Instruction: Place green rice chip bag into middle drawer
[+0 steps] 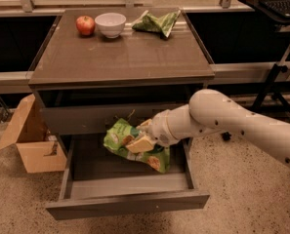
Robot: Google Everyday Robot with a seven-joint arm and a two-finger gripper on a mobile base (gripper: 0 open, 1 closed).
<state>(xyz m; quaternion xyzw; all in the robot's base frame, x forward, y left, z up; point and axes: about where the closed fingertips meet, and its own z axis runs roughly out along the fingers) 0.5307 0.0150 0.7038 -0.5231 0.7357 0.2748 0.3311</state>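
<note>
The robot's gripper should release the green rice chip bag on the bottom of the open middle drawer, toward the drawer's side (155,165) below the robot's arm.
The green rice chip bag (121,135) is light green with pictured tan rice cakes. My gripper (139,139) is shut on it and holds it over the tray of the open middle drawer (130,201), just below the closed scratched drawer front (81,118). I cannot tell if the bag's lower end touches the drawer's floor. My white arm (232,123) reaches in from the right.
On the table top (120,57) stand a red apple (85,25), a white bowl (110,24) and a darker green striped bag (156,22). An open cardboard box (30,140) sits on the floor at the left. A black stand (276,82) is at the right.
</note>
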